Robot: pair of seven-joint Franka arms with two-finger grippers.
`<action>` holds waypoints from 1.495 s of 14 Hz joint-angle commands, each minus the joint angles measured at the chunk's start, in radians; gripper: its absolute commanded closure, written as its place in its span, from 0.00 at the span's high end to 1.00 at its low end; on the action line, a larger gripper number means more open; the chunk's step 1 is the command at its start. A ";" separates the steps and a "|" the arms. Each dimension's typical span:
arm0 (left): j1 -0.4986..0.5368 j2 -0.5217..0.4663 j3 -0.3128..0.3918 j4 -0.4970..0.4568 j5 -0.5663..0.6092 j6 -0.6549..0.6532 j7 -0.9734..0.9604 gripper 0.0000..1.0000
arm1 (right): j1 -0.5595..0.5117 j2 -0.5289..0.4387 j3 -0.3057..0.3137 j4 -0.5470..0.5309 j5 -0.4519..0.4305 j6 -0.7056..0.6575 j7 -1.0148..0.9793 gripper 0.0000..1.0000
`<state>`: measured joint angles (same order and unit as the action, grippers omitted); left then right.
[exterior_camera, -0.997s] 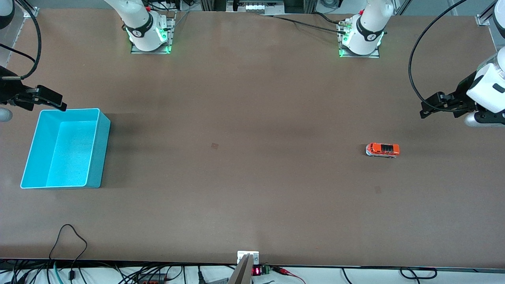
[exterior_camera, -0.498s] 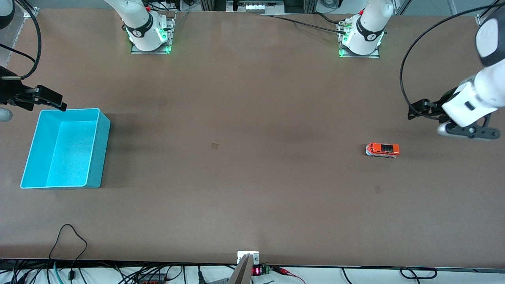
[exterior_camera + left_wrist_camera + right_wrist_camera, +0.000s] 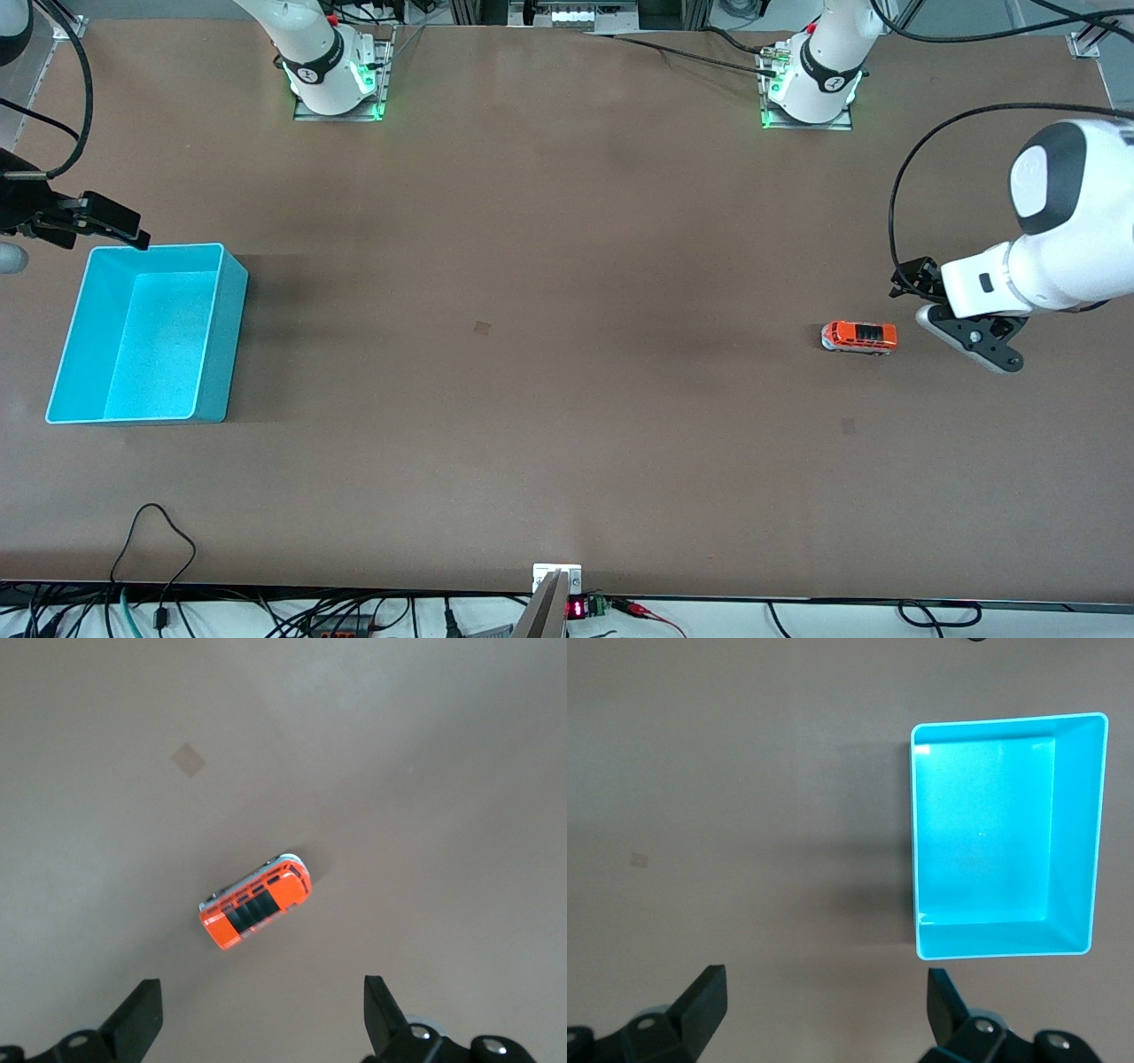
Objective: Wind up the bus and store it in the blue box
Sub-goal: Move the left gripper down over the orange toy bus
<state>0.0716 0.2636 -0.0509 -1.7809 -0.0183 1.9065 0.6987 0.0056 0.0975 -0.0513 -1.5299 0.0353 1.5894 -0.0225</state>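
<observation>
Next, I close my left gripper on the long sides of the orange-red bus, level with the dark panel on the bus's roof (image 3: 867, 333) (image 3: 252, 911).
The small orange-red bus (image 3: 859, 337) stands on its wheels on the brown table toward the left arm's end; it also shows in the left wrist view (image 3: 255, 912). My left gripper (image 3: 908, 282) is open and empty, in the air over bare table just beside the bus, its fingertips apart from it (image 3: 259, 992). The blue box (image 3: 226, 354) stands open-topped and empty at the right arm's end, also in the right wrist view (image 3: 1076, 833). My right gripper (image 3: 133, 232) waits open and empty over the table by the box's corner (image 3: 824, 979).
The two arm bases (image 3: 332, 75) (image 3: 811, 84) stand along the table's edge farthest from the front camera. Cables (image 3: 159, 549) and a small display unit (image 3: 576, 607) lie at the nearest edge. A small tape mark (image 3: 482, 328) is mid-table.
My left arm has swung in from the table's end and lowered its open gripper beside the bus. The bus, the box and the right arm have not moved.
</observation>
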 commanded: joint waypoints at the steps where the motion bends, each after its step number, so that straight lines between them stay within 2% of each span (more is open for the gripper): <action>1: 0.027 0.017 -0.001 -0.124 -0.008 0.155 0.223 1.00 | -0.007 0.004 -0.001 0.013 0.014 -0.014 0.003 1.00; 4: 0.042 0.034 -0.001 -0.248 -0.009 0.262 0.408 1.00 | -0.007 0.004 -0.002 0.013 0.014 -0.014 0.003 1.00; 7: 0.043 0.080 -0.001 -0.253 -0.008 0.344 0.656 1.00 | -0.007 0.004 -0.002 0.013 0.014 -0.012 0.003 1.00; 12: 0.054 0.158 -0.003 -0.253 -0.008 0.480 0.959 1.00 | -0.007 0.004 -0.004 0.013 0.014 -0.014 0.003 1.00; 21: 0.076 0.180 -0.003 -0.301 -0.009 0.499 1.012 0.98 | -0.007 0.004 -0.004 0.013 0.014 -0.014 0.003 1.00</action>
<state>0.1404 0.4453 -0.0498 -2.0740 -0.0183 2.3835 1.6784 0.0027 0.0977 -0.0541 -1.5299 0.0353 1.5888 -0.0225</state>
